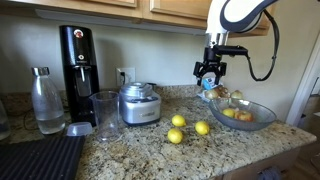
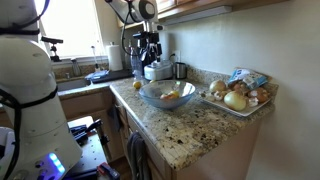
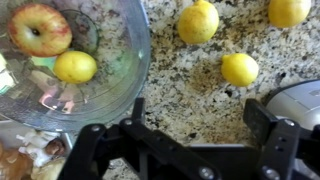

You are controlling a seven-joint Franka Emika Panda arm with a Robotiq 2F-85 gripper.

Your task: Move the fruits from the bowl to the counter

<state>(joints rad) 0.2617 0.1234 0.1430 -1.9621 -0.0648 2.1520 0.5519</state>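
Observation:
The yellow lemon-like fruit (image 1: 230, 112) (image 3: 75, 67) lies beside the apple in the clear glass bowl, and my gripper will close around its middle.
The clear glass bowl (image 1: 262, 118) (image 3: 128, 45) stands on the granite counter (image 1: 150, 150) (image 3: 190, 85). In the wrist view it holds a red-and-yellow apple (image 3: 40, 28) and one yellow lemon-like fruit (image 3: 75, 66). Three more yellow fruits lie on the counter beside it (image 3: 198, 21) (image 3: 239, 69) (image 3: 288, 10), also seen in an exterior view (image 1: 178, 121) (image 1: 175, 135) (image 1: 202, 128). My gripper (image 3: 198, 112) (image 1: 209, 82) hangs above the counter between bowl and loose fruits, open and empty.
A steel canister appliance (image 1: 139, 104) (image 3: 300, 100) stands close to the loose fruits. Further along are a tall glass (image 1: 105, 112), a black soda machine (image 1: 77, 60), a bottle (image 1: 47, 100) and a black ribbed mat (image 1: 40, 158). A tray of onions (image 2: 238, 95) sits behind the bowl (image 2: 150, 97).

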